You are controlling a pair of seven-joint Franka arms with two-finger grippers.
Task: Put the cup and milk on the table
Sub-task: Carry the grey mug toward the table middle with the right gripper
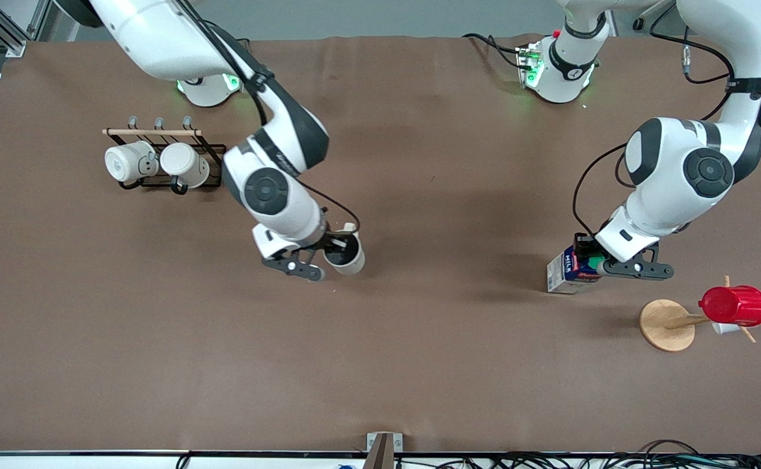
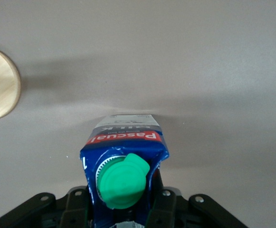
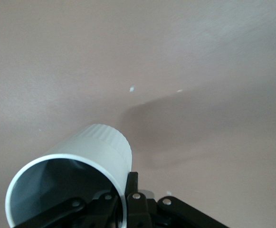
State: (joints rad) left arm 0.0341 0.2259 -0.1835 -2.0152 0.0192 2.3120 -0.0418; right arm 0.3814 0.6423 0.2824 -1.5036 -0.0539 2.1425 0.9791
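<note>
My right gripper releases the cup, now tilted low over the table, next on the bare table about halfway (image 1: 381, 263) between the black rack and the milk.
My right gripper (image 1: 336, 253) is shut on the rim of the cup (image 1: 349, 255), a cream mug with a dark inside. One finger is inside the mug and one outside. It holds the mug tilted, low over the table (image 1: 419, 365), near the middle. In the right wrist view the cup (image 3: 80, 161) fills the lower part, with my gripper (image 3: 123, 192) pinching its wall. My left gripper (image 1: 594, 264) is shut on the top of the milk (image 1: 566, 270), a blue and white carton standing upright at the tabletop. The left wrist view shows the milk (image 2: 126, 137), its green cap (image 2: 122, 183) and my gripper (image 2: 120, 203).
A black rack (image 1: 178, 182) with two white mugs (image 1: 129, 161) stands toward the right arm's end. A wooden stand (image 1: 666, 324) with a red ribbed cup (image 1: 735, 306) stands close to the milk, nearer the front camera. The stand's round base shows in the left wrist view (image 2: 0, 83).
</note>
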